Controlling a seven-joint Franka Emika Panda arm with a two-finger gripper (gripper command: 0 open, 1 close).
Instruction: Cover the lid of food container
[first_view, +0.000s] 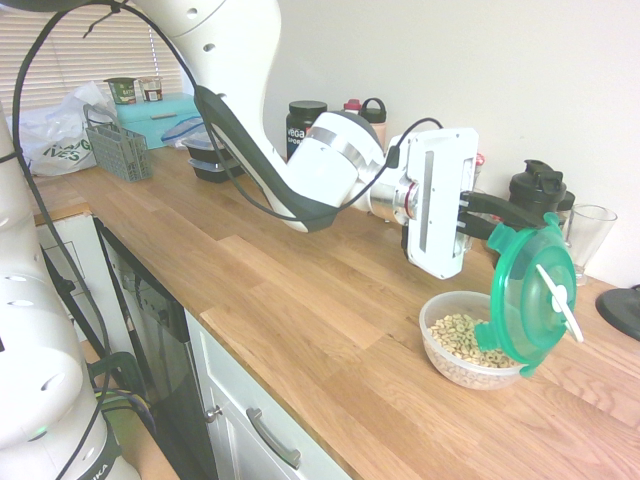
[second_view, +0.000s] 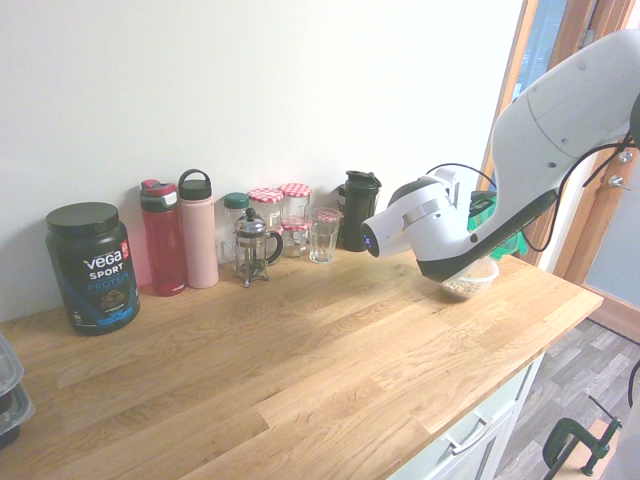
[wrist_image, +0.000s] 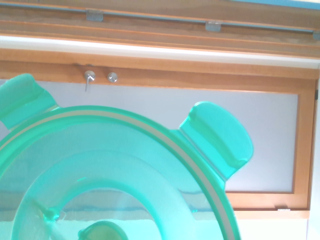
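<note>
The green lid, now on edge above the food container, will be released by my gripper, lying flat over the open top of the clear bowl of cereal rings (first_view: 462, 311).
My gripper (first_view: 510, 222) is shut on the upper rim of the round translucent green lid (first_view: 533, 293), which hangs on edge, nearly upright, with its white bar facing right. Directly under the lid's lower edge sits the food container (first_view: 462, 341), a clear round bowl holding beige cereal rings, on the wooden counter. The lid's lowest clip tab reaches the bowl's right rim. The lower left of the wrist view is filled by the green lid (wrist_image: 115, 170) with two clip tabs showing, and a door behind it. In the second exterior view the arm hides most of the container (second_view: 472, 280) and the lid (second_view: 512, 243).
Behind the bowl stand a black shaker bottle (first_view: 538, 192) and a clear glass (first_view: 590, 232). Black meal-prep boxes (first_view: 212, 158) and a grey cutlery basket (first_view: 118, 150) sit far along the counter (first_view: 300, 290). Bottles, jars and a protein tub (second_view: 92, 265) line the wall.
</note>
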